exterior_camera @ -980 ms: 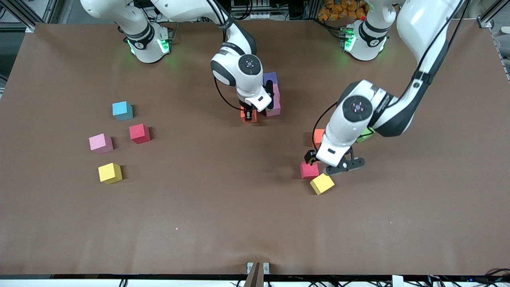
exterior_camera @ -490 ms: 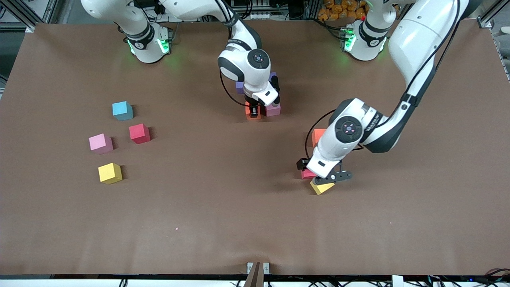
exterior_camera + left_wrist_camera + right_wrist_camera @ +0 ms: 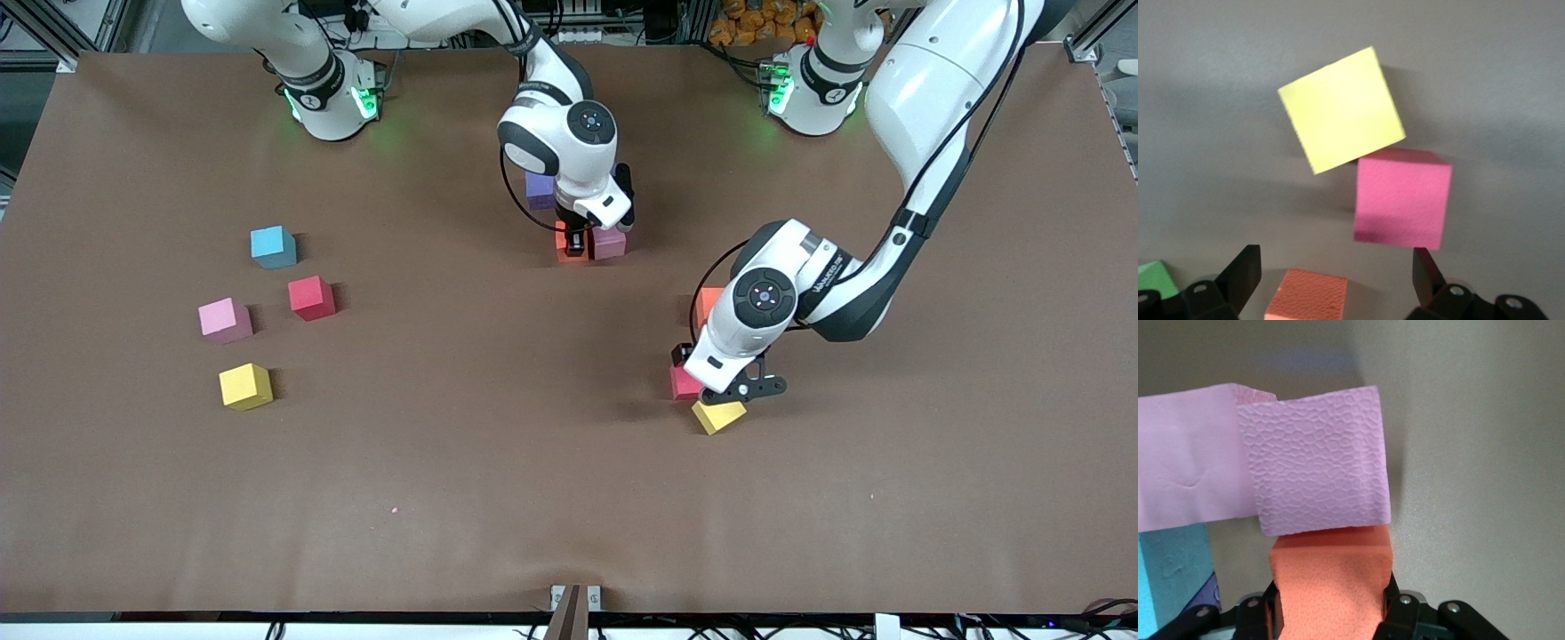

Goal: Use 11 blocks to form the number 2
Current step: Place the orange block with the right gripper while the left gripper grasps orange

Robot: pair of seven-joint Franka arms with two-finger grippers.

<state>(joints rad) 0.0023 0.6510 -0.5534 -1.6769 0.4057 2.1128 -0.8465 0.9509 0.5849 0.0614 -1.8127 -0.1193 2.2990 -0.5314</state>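
Next, I should close my left gripper on the opposite sides [image 3: 709,304] [image 3: 1308,297] of the loose orange block that sits between the red block and the green cube.
My right gripper [image 3: 573,242] is shut on an orange block [image 3: 1331,587] that sits right beside a pink block [image 3: 610,243] near the table's middle. Pink [image 3: 1318,477], sky blue [image 3: 1171,580] and purple [image 3: 539,188] blocks cluster there, mostly hidden under the right arm, so no number 2 can be made out. My left gripper [image 3: 722,378] hangs open low over a red block [image 3: 683,382] and a tilted yellow block [image 3: 718,415]. Its jaws stand wide with nothing gripped [image 3: 1335,277]. Another orange block [image 3: 1308,297] lies between them in the left wrist view.
Toward the right arm's end of the table lie loose blocks: sky blue [image 3: 273,246], red [image 3: 311,297], pink [image 3: 224,319] and yellow [image 3: 245,386]. A green cube [image 3: 1155,277] shows at the edge of the left wrist view.
My right gripper carried the orange block toward the robots' bases, up beside the pink block. My left gripper came down closer over the red and yellow blocks, still open.
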